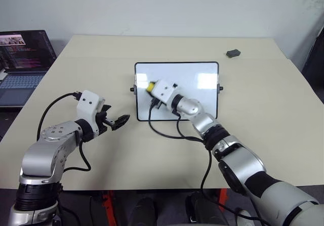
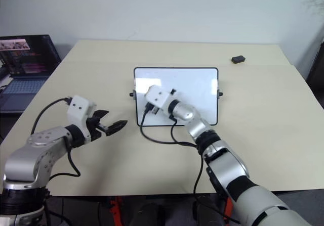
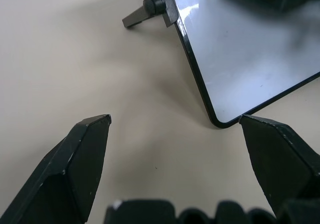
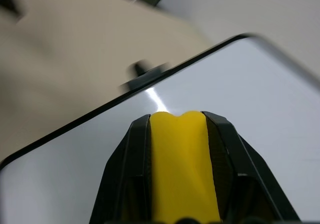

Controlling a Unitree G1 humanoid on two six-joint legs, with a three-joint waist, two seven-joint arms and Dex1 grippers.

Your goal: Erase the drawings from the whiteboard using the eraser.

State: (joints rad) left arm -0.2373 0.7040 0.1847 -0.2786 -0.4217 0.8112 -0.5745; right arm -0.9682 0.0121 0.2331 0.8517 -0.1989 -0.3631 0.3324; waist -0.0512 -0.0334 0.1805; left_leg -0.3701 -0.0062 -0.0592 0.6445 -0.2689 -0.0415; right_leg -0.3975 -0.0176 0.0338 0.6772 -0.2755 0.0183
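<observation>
The yellow eraser, now held above the board's left half, will be put down by my right gripper on the bare table (image 1: 249,129) beside the whiteboard, nearer than the dark grey lump.
The whiteboard (image 1: 200,92), white with a thin black frame, stands propped at the middle of the table. My right gripper (image 1: 150,87) is shut on the yellow eraser (image 1: 151,86) and holds it against the board's upper left part. The right wrist view shows the eraser (image 4: 182,169) squeezed between the two black fingers (image 4: 125,174), close to the board's edge. My left gripper (image 1: 120,121) hovers open and holds nothing, just left of the board's near left corner (image 3: 220,123). The drawings are hidden; my right hand covers part of the board.
An open laptop (image 1: 23,64) sits off the table's left side. A small dark grey lump (image 1: 233,53) lies at the far right of the table. Black cables (image 1: 167,133) from my right wrist trail over the table in front of the board.
</observation>
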